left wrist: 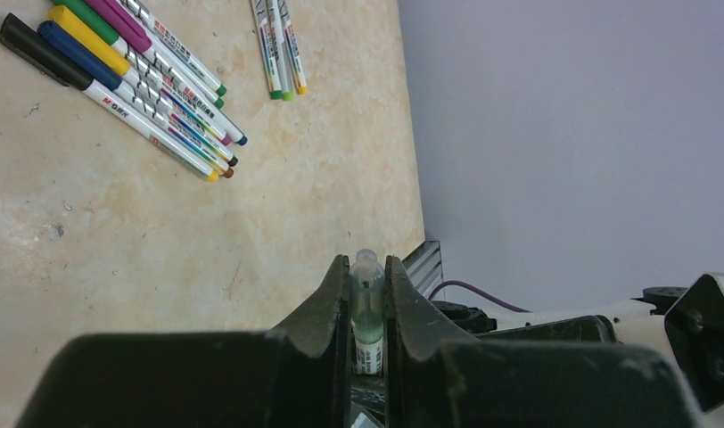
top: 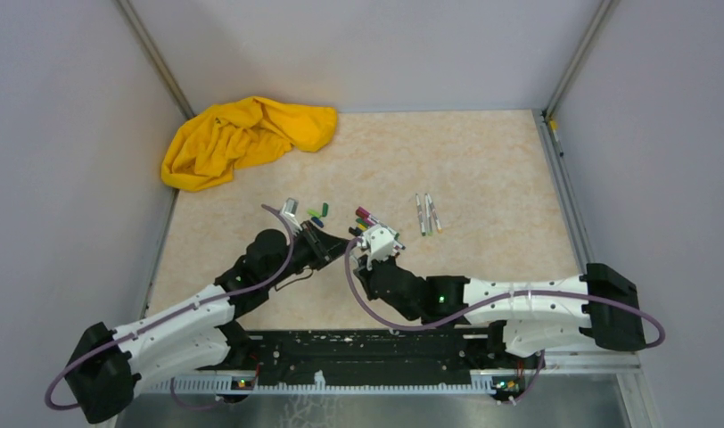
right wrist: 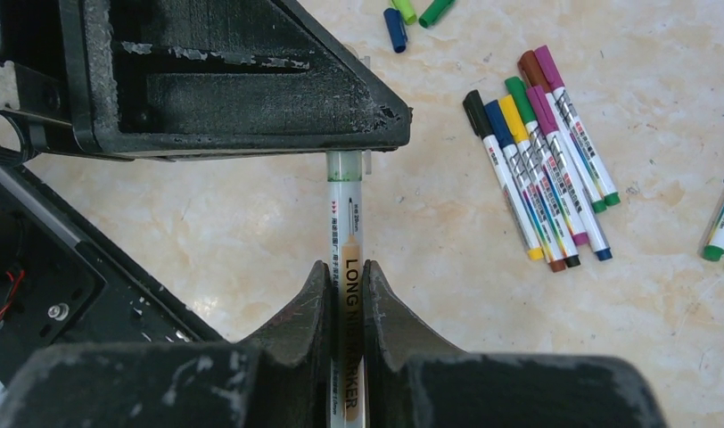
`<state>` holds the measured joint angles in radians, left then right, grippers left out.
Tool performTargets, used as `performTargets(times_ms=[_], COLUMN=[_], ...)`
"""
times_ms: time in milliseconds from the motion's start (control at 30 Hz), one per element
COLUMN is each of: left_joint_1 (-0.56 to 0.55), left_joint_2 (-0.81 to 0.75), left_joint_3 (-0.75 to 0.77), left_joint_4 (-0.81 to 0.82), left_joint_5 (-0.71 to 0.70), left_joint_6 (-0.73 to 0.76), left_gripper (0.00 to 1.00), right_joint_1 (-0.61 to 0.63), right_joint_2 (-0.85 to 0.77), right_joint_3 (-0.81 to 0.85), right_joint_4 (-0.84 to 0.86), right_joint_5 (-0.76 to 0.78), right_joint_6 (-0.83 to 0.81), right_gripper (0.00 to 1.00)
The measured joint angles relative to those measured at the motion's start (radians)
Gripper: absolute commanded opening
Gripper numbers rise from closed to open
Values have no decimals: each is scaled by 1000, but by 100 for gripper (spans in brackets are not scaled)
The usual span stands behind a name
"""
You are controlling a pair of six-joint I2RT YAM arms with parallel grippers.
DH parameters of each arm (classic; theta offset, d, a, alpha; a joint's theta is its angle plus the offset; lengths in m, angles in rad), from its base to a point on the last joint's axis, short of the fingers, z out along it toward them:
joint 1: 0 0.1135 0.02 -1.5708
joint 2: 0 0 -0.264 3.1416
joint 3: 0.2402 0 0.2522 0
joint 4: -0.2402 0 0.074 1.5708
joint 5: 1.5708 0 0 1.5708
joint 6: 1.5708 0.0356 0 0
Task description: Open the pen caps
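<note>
My right gripper is to set the pen, now held over the mid table, down next. It will go on the table (top: 418,223) (right wrist: 722,201) by the uncapped pen closest to the capped pens.
My right gripper (right wrist: 345,272) is shut on the white barrel of a pen (right wrist: 345,223) printed "LONG MARKER". The pen's pale green cap (left wrist: 367,303) is clamped between the fingers of my left gripper (left wrist: 366,267). In the right wrist view the cap end (right wrist: 344,165) runs under the left gripper's black body (right wrist: 234,80), still joined to the barrel. In the top view the two grippers, left (top: 336,242) and right (top: 369,254), meet over the mid table. Three loose caps (right wrist: 412,13), blue and green, lie beyond them.
Several capped pens (right wrist: 537,169) lie side by side to the right; they also show in the left wrist view (left wrist: 135,80). Three uncapped pens (top: 427,214) lie further right. A crumpled yellow cloth (top: 242,134) lies at the back left corner. Grey walls enclose the table.
</note>
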<state>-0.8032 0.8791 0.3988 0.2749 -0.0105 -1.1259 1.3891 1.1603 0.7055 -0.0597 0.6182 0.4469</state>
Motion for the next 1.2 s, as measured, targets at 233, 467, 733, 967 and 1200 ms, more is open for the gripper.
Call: performTargets(times_ms=[233,467,733,967,1200], left_joint_1=[32,118,246,283,295], left_joint_2=[71,121,196,245,253], left_joint_3=[43,48,53,81,63], left_joint_4=[0,48,131,146,203], left_joint_5=[77,254,545,644,648], left_joint_6=[31,55,65,74,27], left_gripper=[0,0,0,0,0], right_joint_1=[8,18,18,18,18], right_joint_2=[0,0,-55,-61,-60], right_joint_3=[-6,-21,-69,-78,-111], right_joint_4=[-7,23,90,109,187], right_joint_5=[34,48,16,21,36], right_joint_6=[18,30,63,97,135], right_gripper=[0,0,0,0,0])
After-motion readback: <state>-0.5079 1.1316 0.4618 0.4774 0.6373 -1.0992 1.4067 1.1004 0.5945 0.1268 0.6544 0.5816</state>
